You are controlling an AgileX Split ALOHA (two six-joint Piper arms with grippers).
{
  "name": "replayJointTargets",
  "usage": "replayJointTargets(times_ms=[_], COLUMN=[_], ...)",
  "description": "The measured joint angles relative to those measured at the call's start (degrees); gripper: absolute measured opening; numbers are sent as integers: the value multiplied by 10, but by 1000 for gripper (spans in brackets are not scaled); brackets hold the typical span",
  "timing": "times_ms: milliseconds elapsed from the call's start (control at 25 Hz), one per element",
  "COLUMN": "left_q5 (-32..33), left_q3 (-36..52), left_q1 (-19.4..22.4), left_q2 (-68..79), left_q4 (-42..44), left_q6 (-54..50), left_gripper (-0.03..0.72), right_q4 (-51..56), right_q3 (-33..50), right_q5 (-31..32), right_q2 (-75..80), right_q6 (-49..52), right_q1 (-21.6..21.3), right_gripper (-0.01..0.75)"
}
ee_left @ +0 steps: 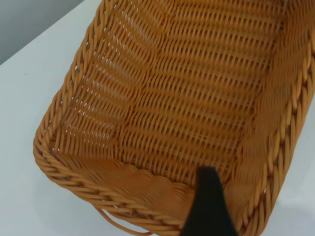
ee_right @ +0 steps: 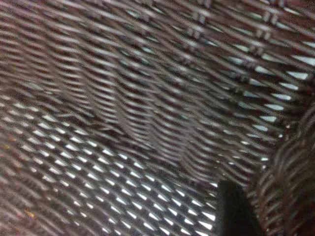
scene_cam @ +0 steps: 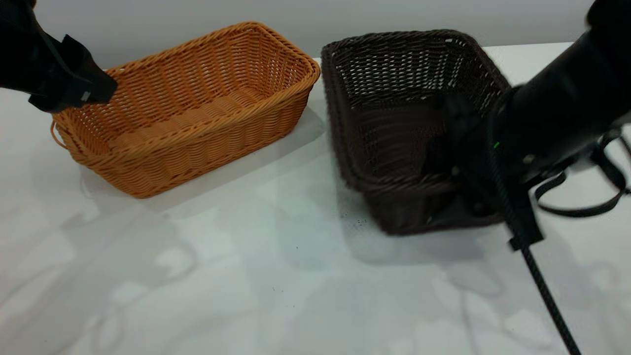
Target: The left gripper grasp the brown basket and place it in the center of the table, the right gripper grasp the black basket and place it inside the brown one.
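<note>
The orange basket has a near long side (scene_cam: pixel 192 129). My left gripper goes there next and closes on the middle of that side.
The orange basket (scene_cam: pixel 197 113) stands on the white table (scene_cam: pixel 246 276) at the back left, its loop handle (scene_cam: pixel 55 137) at its left end. My left gripper (scene_cam: pixel 91 93) is at that end's rim. In the left wrist view one finger (ee_left: pixel 206 206) hangs over the end wall near a corner of the basket (ee_left: pixel 162 88); the other finger is hidden, and the gripper (ee_left: pixel 229 211) is still open, not yet gripping the wall. The black basket (scene_cam: pixel 394 74) sits tilted to its right. My right gripper (scene_cam: pixel 458 182) grips its near right wall, with one finger (ee_right: pixel 235 211) inside the weave (ee_right: pixel 123 98).
The two baskets are close together with a narrow gap between them. A grey wall runs behind the table. The right arm's braided cable (scene_cam: pixel 547 296) hangs across the front right, and a black strap loop (scene_cam: pixel 591 209) hangs beside the arm.
</note>
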Motion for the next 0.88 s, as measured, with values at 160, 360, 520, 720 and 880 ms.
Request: replayJointTargets(times_ms=[160,360,520,720,880], left_q5=[-2,50,128,220,246], left_q3=[-14,-73,-144,-229,-261], left_q1=[0,0,-3,-13,-21], left_q2=[19,79,132,172,189], left_q4=[0,2,2,2,1], left_q6=[1,9,52,85,102], left_gripper=[457,457,457,457,457], right_q4=[-36,-92,-145,-206,-205], right_q3=[0,-1,-1,-1,-1], right_q5=[2,14,10,25,27], right_q2=[-16,-22,-22,-22,-22], right_q6=[-14,-18,-30,-34,-32], right_q1=[-33,-55,-66,-88,-102], right_gripper=[297,286,286,286,286])
